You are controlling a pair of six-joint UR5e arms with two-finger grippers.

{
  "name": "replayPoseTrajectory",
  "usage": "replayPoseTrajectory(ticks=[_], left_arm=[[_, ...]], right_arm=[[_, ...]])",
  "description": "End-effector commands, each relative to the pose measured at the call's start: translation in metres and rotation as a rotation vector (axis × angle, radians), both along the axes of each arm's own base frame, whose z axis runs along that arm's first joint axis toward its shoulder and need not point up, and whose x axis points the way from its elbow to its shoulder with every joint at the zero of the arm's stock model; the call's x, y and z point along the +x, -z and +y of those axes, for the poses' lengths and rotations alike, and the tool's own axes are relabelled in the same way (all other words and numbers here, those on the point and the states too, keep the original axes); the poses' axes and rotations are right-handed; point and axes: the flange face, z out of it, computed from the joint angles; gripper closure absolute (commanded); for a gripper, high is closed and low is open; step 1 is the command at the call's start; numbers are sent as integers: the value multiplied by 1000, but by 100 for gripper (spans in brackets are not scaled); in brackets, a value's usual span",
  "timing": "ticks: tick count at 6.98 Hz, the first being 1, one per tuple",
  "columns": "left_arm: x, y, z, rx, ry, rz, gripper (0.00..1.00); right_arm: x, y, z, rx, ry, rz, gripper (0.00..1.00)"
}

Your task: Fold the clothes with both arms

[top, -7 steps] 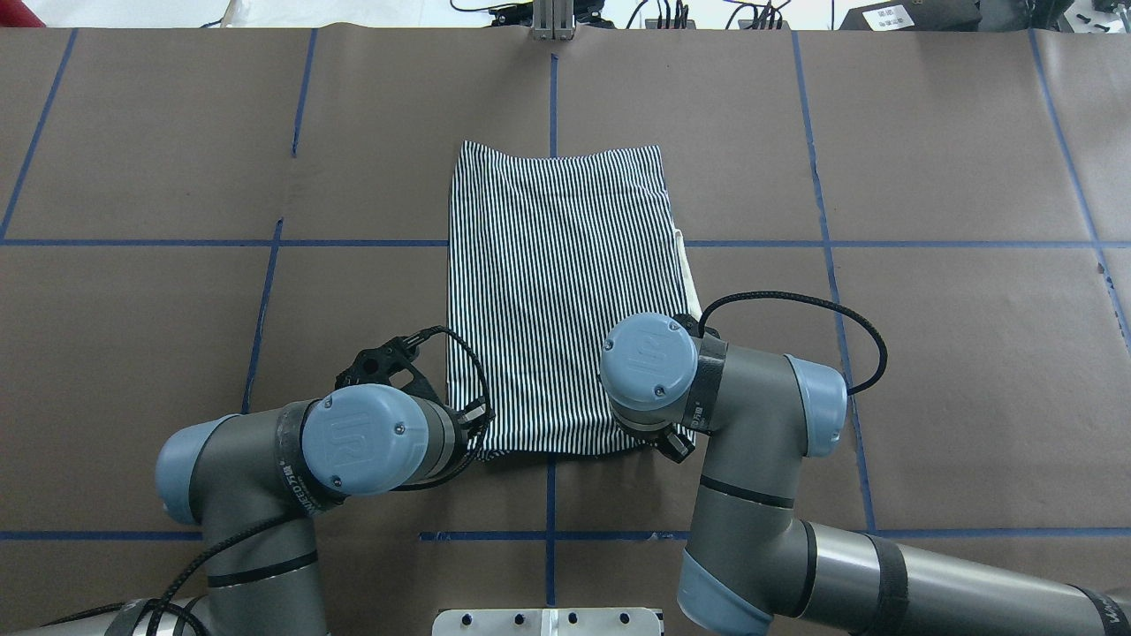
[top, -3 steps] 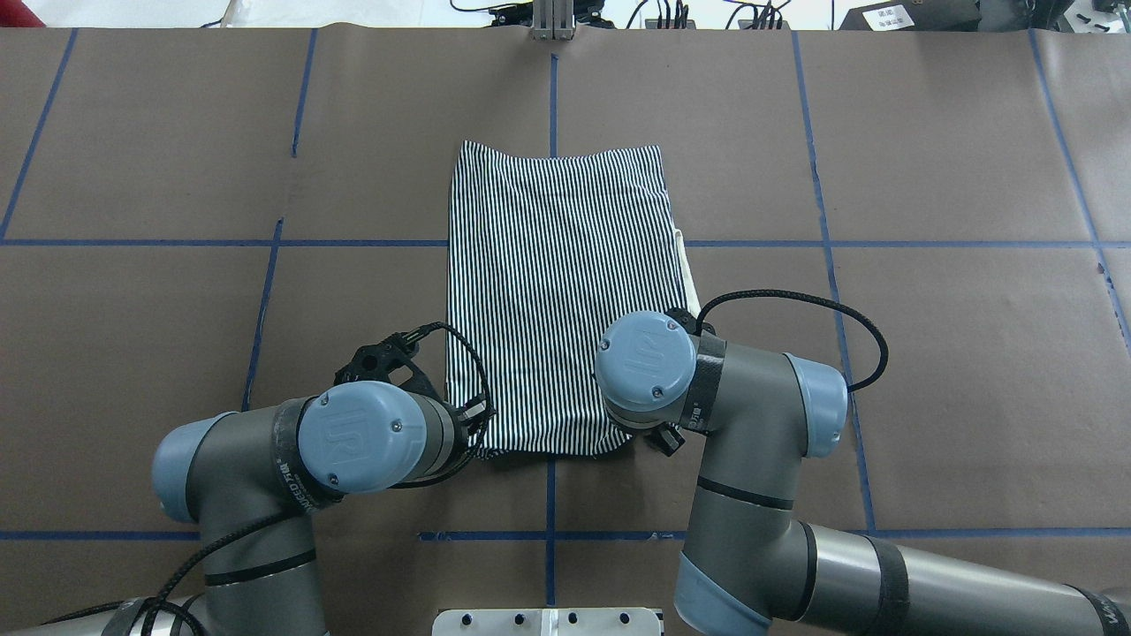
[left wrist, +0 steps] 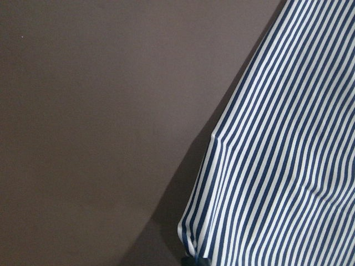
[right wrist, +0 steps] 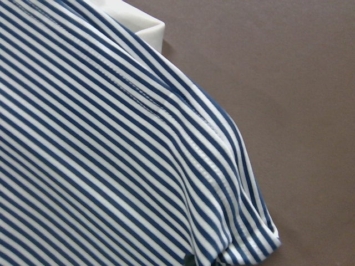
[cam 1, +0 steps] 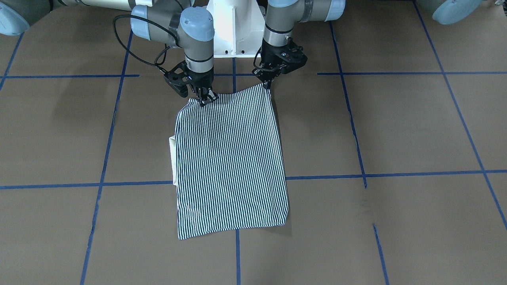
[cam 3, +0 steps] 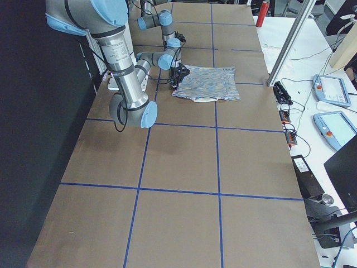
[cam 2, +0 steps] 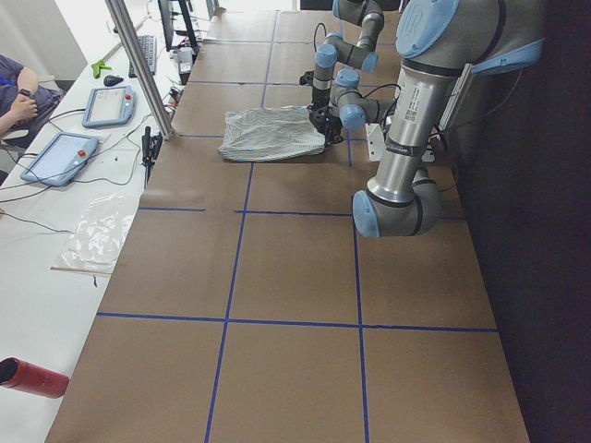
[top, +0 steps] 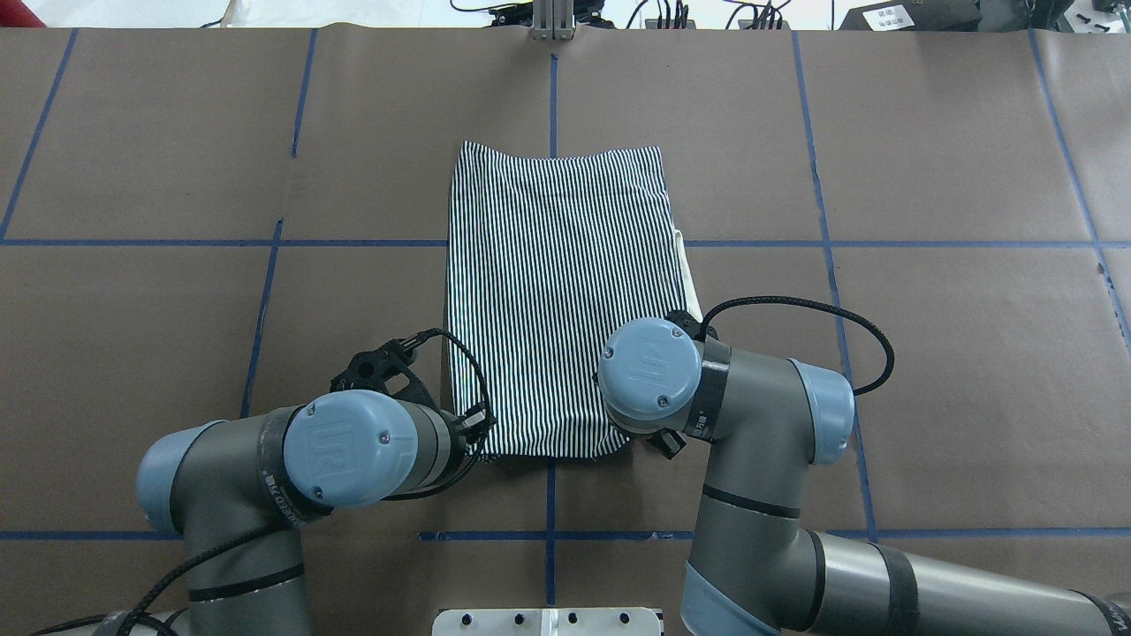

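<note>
The robot's left gripper needs to let go of the shirt's near corner on the long edge (cam 1: pixel 283 137) opposite the collar, short of the crosswise blue tape.
The striped polo shirt (cam 1: pixel 231 166) (top: pixel 557 291) lies folded into a long rectangle in the middle of the brown table, with its cream collar (cam 1: pixel 172 158) (top: pixel 691 274) poking out on one long side. My left gripper (cam 1: pixel 269 83) (top: pixel 477 420) is shut on the shirt's near corner on its own side. My right gripper (cam 1: pixel 206 99) (top: pixel 670 442) is shut on the other near corner. Both corners are raised a little off the table. In the left wrist view the striped cloth (left wrist: pixel 288 166) hangs over its shadow. The right wrist view shows the striped cloth (right wrist: pixel 111 155) bunched at the pinch.
Blue tape lines (top: pixel 552 495) divide the brown table cover. The white pedestal base (cam 1: pixel 233 35) stands just behind the grippers. A metal post (cam 2: pixel 138 65), tablets (cam 2: pixel 60 157), cables and a person's arm (cam 2: pixel 18 92) are on the far side bench. A red cylinder (cam 2: pixel 32 378) lies at one end.
Both wrists have shifted slightly toward the robot's base, the left one also outward. The shirt's near right corner has drawn inward, and the near edge is lifted slightly.
</note>
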Motion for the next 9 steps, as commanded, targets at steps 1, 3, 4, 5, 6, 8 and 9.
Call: replayPoseTrajectory(ticks=[1, 3, 4, 5, 6, 8, 9], left_arm=[[-8, -7, 55, 2, -90, 12, 100], [-20, 9, 82, -5, -131, 27, 100], [-54, 36, 80, 0, -124, 47, 100], [-70, 44, 47, 7, -58, 45, 100], [-77, 42, 11, 11, 9, 30, 100], [-92, 45, -48, 57, 84, 7, 100], [-76, 38, -67, 72, 88, -24, 100]], right_arm=[[15, 17, 58, 22, 82, -68, 100], [10, 31, 91, 31, 137, -103, 100], [12, 37, 84, 45, 129, -111, 100], [30, 43, 41, 83, 63, -164, 100], [46, 45, -11, 127, -22, -255, 100], [49, 42, -95, 175, -104, -254, 100], [16, 58, -129, 169, -118, -226, 100]])
